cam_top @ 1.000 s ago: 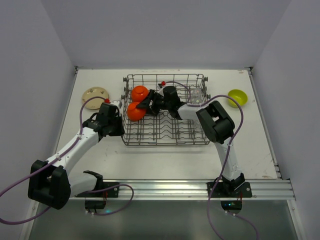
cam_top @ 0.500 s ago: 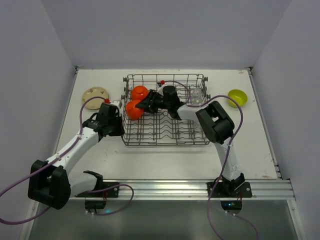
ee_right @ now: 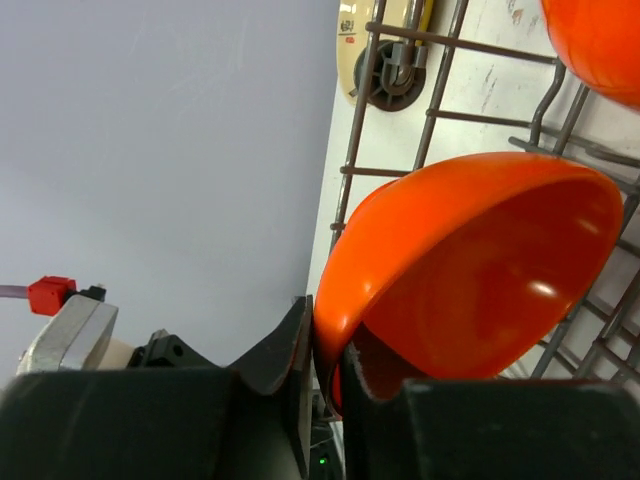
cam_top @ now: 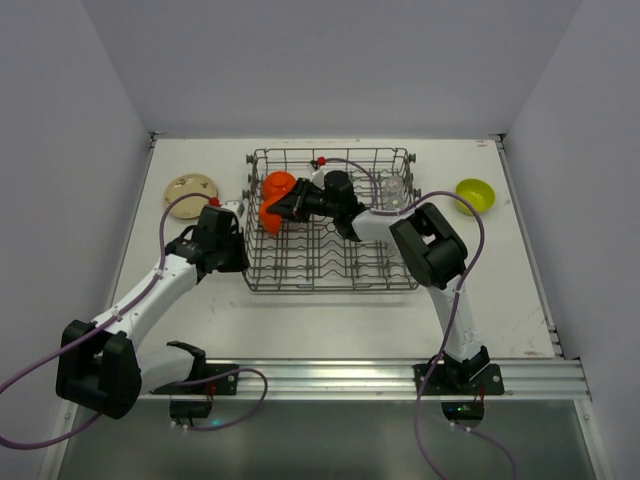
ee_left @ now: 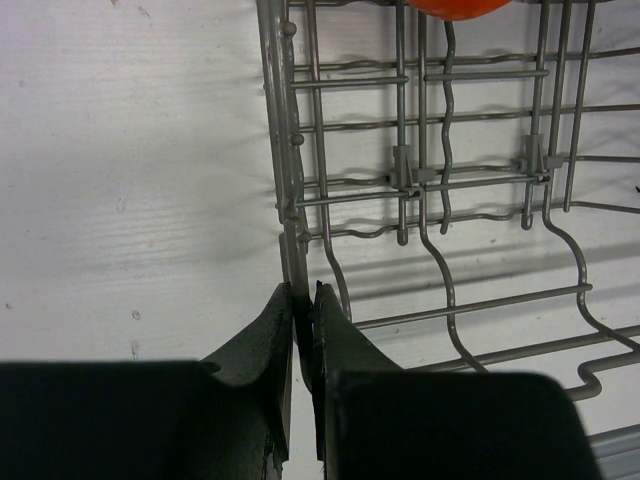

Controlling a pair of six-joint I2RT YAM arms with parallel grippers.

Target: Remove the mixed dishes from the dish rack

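Note:
Next, I open my right gripper to release the nearer orange bowl, now tilted on the rack's wires, inside the yellow-green bowl (cam_top: 473, 195) that is on the table.
The grey wire dish rack (cam_top: 330, 287) sits mid-table. Two orange bowls stand in its left part. My right gripper (cam_top: 290, 208) is shut on the rim of the nearer orange bowl (cam_top: 267, 219); in the right wrist view that bowl (ee_right: 480, 270) is pinched at its edge by the gripper (ee_right: 328, 340), tilted on the wires. The other orange bowl (cam_top: 279, 183) stands just behind it. My left gripper (ee_left: 303, 292) is shut on the rack's left rim wire (ee_left: 283, 180). Clear glasses (cam_top: 393, 191) stand in the rack's far right part.
A beige patterned plate (cam_top: 190, 189) lies on the table left of the rack. A yellow-green bowl (cam_top: 474, 193) sits on the table to the right. Walls close in the table on three sides.
My right gripper has shut on the nearer orange bowl's rim, and the bowl has shifted slightly toward the far left. The left arm has not moved.

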